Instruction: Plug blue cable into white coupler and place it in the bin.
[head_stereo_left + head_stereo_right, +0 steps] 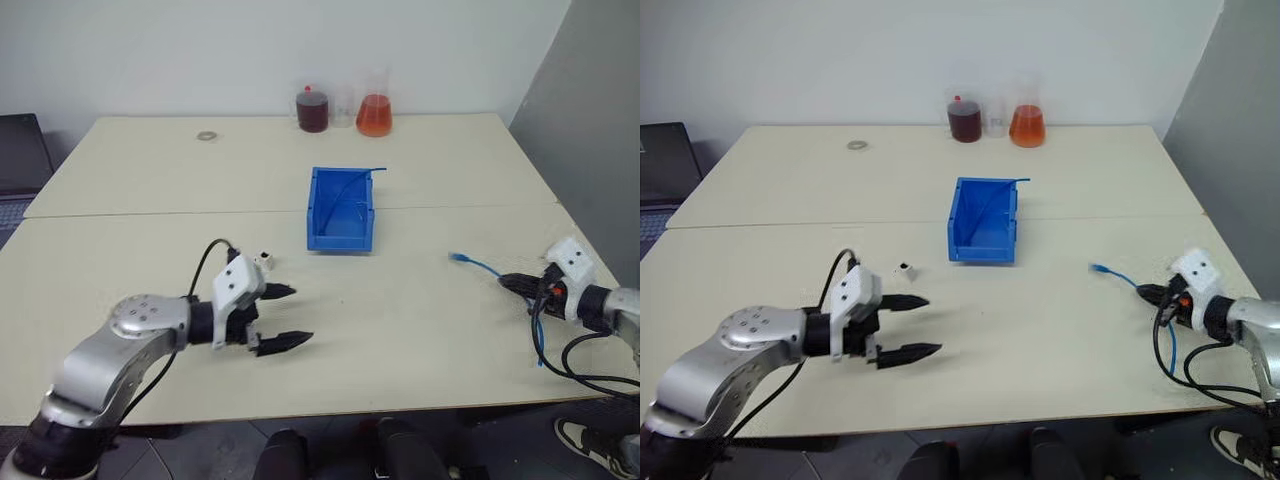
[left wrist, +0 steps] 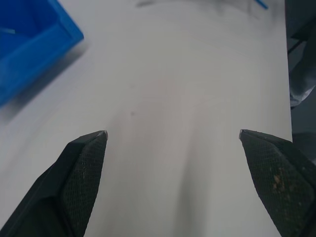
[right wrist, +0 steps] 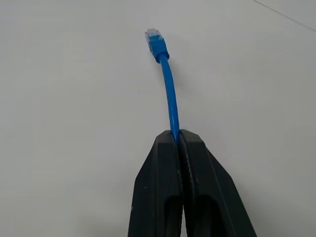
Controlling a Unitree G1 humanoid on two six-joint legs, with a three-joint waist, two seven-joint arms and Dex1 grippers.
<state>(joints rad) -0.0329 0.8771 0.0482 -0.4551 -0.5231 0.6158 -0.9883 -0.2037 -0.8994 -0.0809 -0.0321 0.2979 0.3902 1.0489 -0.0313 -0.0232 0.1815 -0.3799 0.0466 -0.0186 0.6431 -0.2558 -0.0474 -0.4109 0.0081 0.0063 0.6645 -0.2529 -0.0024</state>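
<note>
My right gripper should put the blue cable down on the bare table (image 1: 357, 325) between the bin and the near edge.
The blue cable (image 3: 171, 98) lies on the table at the right, its clear plug (image 1: 457, 258) pointing toward the middle. My right gripper (image 3: 177, 136) is shut on the cable a short way behind the plug, and the rest of the cable trails back past the wrist. The white coupler (image 1: 265, 259) stands on the table left of centre. Just in front of it and slightly right hovers my left gripper (image 1: 300, 314), open wide with nothing between its fingers. The bin (image 1: 340, 241) sits mid-table beyond both grippers, with a thin dark blue wire (image 1: 352, 186) inside it.
Against the back wall stand a flask of dark red liquid (image 1: 312, 111), a small clear beaker and a flask of orange liquid (image 1: 374, 116). A small ring (image 1: 207, 135) lies at the back left. Black cables (image 1: 575, 360) loop by my right wrist near the table's right edge.
</note>
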